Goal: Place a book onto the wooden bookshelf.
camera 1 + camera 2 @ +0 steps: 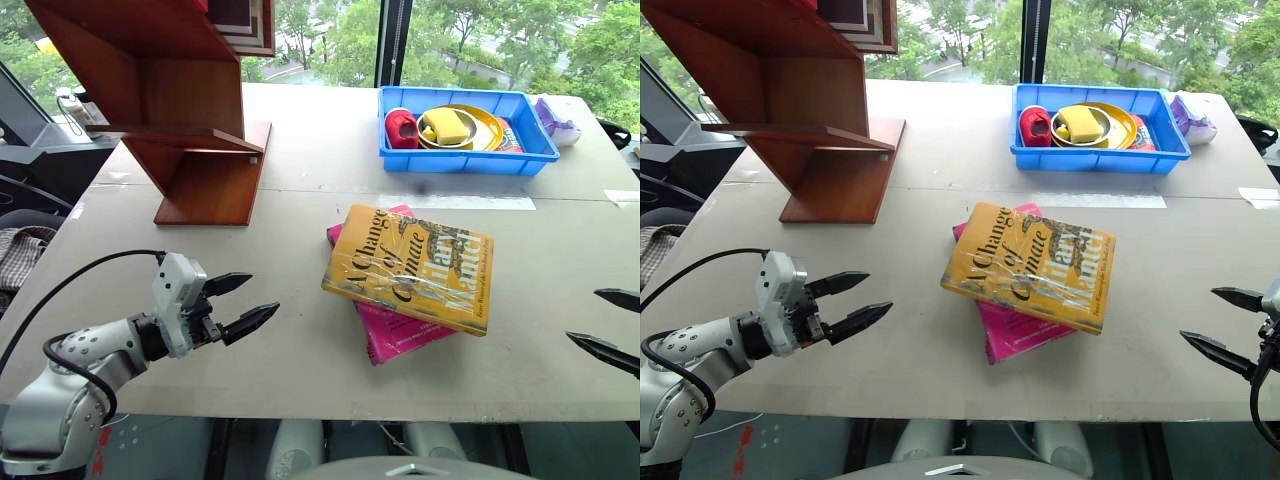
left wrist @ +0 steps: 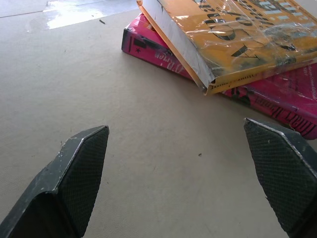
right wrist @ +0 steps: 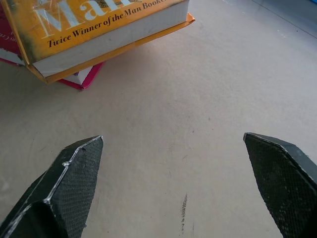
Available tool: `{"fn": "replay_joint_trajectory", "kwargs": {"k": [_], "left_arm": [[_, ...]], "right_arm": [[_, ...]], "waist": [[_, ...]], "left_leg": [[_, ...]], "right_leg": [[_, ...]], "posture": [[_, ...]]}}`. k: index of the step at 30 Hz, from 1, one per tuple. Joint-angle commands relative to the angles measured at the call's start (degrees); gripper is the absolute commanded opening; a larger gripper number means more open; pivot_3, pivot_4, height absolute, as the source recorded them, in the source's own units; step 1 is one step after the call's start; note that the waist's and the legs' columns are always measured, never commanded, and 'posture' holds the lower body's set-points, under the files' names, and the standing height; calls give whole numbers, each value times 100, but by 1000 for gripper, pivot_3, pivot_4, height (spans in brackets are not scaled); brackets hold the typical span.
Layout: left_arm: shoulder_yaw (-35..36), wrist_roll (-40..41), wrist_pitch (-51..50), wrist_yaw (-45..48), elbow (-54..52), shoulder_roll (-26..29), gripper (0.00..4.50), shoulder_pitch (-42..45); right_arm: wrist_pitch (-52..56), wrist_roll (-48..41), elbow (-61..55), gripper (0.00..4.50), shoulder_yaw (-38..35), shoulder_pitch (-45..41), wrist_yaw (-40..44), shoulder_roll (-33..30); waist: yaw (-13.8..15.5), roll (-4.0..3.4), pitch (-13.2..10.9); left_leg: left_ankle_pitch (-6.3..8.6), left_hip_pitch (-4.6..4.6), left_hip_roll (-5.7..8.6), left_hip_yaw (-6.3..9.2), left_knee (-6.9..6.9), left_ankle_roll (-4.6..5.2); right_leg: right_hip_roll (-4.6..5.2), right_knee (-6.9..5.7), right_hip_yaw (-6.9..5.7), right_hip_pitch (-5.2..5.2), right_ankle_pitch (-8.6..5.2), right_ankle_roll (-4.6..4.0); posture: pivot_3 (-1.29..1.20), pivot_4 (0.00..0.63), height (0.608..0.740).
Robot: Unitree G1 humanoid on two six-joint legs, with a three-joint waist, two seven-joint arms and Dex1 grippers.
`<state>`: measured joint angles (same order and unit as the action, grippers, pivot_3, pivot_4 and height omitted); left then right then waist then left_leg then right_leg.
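I should close my left gripper on the near-side spine [image 1: 380, 304] [image 2: 277, 72] of the yellow book, next to the word "Climate" in the title, and leave the pink paperback below.
The yellow book [image 1: 410, 265], "A Change of Climate", lies flat mid-table on top of a pink paperback [image 1: 400, 335]. In the wrist views I see its spine side [image 2: 233, 39] and its page edge [image 3: 99, 34]. The wooden bookshelf [image 1: 185, 110], reddish-brown with slanted panels, stands at the table's far left. My left gripper [image 1: 241, 304] hovers open over the table left of the book, pointing toward it. At the right edge my right gripper [image 1: 1225, 323] is open too, apart from the book. Nothing is between either pair of fingers.
A blue plastic tray [image 1: 465, 160] at the far right holds a yellow plate, a yellow sponge and a red item. A small purple-white packet [image 1: 556, 122] lies beside it. A strip of clear tape [image 1: 470, 201] crosses the table beyond the books. Bare tabletop [image 1: 290, 250] separates the shelf from the books.
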<state>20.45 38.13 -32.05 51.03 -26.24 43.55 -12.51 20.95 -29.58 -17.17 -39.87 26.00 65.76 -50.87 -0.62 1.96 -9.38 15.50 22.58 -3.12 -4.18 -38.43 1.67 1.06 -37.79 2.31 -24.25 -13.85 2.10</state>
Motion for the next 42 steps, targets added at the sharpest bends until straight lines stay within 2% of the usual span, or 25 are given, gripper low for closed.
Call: {"fn": "replay_joint_trajectory", "kwargs": {"k": [1,4,8,9,11,14,15,18,19,24,30,42], "left_arm": [[144,133,69,74,-46,85,4470,238],[61,284,127,284,-64,112,4470,574],[-26,279,321,617,-155,181,4470,682],[-29,259,391,705,-167,206,4495,686],[-9,227,500,843,-190,247,4500,663],[76,260,585,966,-212,275,4500,582],[106,262,629,1008,-213,279,4500,540],[203,255,795,1141,-247,256,4500,348],[227,261,821,1158,-264,247,4500,282],[275,244,921,1185,-300,225,4500,34],[280,227,990,1148,-313,209,4500,-86],[389,313,923,1023,-542,170,4500,-471]], "right_arm": [[-42,-29,-168,4500,-98,-280,-319,52],[277,5,-657,4500,119,-707,-992,125],[872,69,-939,4500,549,-1098,-1367,-135],[1167,14,-931,4254,686,-1219,-1458,-230],[1491,16,-987,3739,902,-1389,-1585,-352],[1954,-60,-1207,2531,1102,-1598,-1819,-431],[2103,-102,-1307,1869,1176,-1641,-1851,-469],[2529,-152,-1650,610,1411,-1738,-2031,-535],[2657,-159,-1719,42,1492,-1794,-2122,-530],[3094,334,-1820,42,2200,-2089,-2706,-670],[3478,359,-1983,42,2819,-2512,-2973,-565],[4297,169,-2521,42,3882,-3635,-3425,79]], "waist": [[0,0,0],[-6,-6,1],[-11,-8,2],[-10,-5,1],[-6,-5,1],[-3,-5,1],[-3,-5,1],[-4,-5,1],[-8,-5,1],[-11,-4,1],[-8,-5,1],[-24,-4,1]], "left_leg": [[0,0,0,0,0,0],[0,-1,0,1,-7,0],[0,-2,1,-2,0,0],[0,2,2,-2,0,0],[0,6,2,-2,0,0],[0,7,3,0,0,0],[0,7,2,1,0,0],[0,7,2,1,0,0],[0,7,2,2,0,0],[0,6,1,0,-1,0],[0,6,2,0,-1,0],[0,7,-2,0,-1,0]], "right_leg": [[0,0,0,0,0,0],[-3,-6,0,0,0,1],[-4,-6,2,-1,10,-15],[-4,-5,2,-2,10,-15],[-4,0,2,-3,10,-15],[-3,2,1,-3,10,-15],[-3,1,0,-3,9,-15],[-3,0,0,-3,9,-15],[-3,0,0,-3,9,-15],[-1,0,0,-3,9,-14],[-2,0,0,-5,9,-14],[-4,-3,0,-9,9,-14]], "posture": [[0,150,740],[0,150,740],[0,150,740],[0,150,740],[0,150,740],[0,150,740],[0,150,740],[0,150,740],[0,150,740],[0,150,740],[0,150,740],[0,150,740]]}}
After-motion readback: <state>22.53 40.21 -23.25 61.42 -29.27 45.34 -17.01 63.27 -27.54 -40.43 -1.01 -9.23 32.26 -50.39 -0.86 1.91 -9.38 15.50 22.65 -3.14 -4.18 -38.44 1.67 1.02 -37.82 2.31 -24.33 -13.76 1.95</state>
